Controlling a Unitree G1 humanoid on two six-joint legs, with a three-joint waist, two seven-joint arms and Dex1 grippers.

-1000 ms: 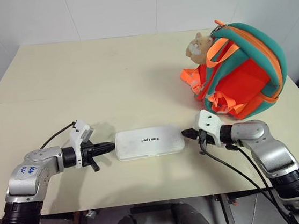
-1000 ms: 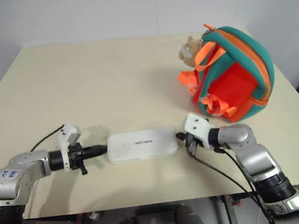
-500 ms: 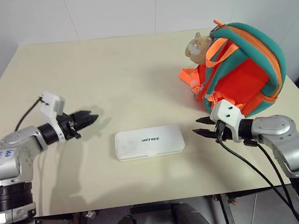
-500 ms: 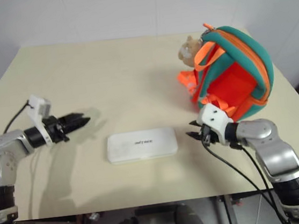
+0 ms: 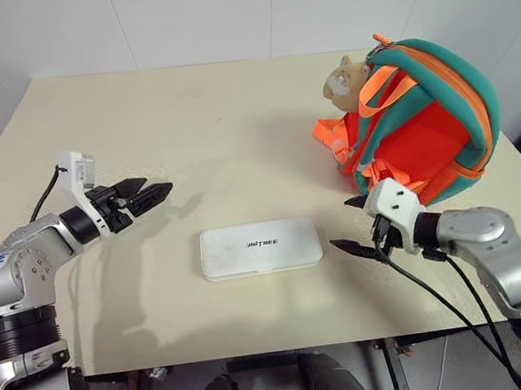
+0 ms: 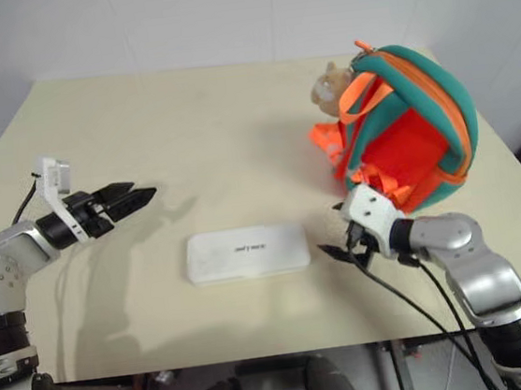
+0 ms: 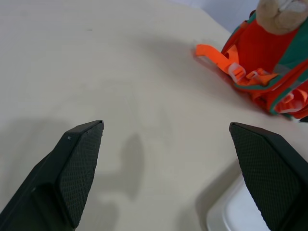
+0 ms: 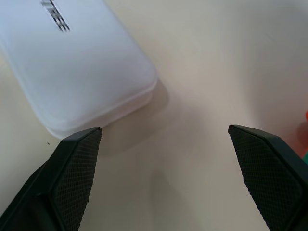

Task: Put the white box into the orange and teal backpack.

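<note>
The short end of the white box (image 5: 209, 254) (image 7: 215, 220) is the one farther away from the orange and teal backpack. Next, my left gripper closes on it.
The white box (image 5: 260, 247) lies flat near the table's front edge, lid up with its dark lettering showing. The orange and teal backpack (image 5: 421, 120) stands upright at the back right, its orange panel and straps facing me. My left gripper (image 5: 152, 189) hovers open to the left of the box and a little farther back, apart from it, pointing right. My right gripper (image 5: 347, 225) is open just off the box's right end, between box and backpack, holding nothing. In the right wrist view the box's end (image 8: 77, 67) lies just ahead of the left fingertip (image 8: 82, 159).
A tan plush toy (image 5: 346, 82) hangs at the backpack's top left. Loose orange straps (image 7: 226, 65) trail from the backpack onto the beige table (image 5: 232, 113). White walls close in behind and to the right.
Both grippers went from shut to open. The left one lifted and drew back leftwards from the box's left end. The right one backed off slightly from the box's right end.
</note>
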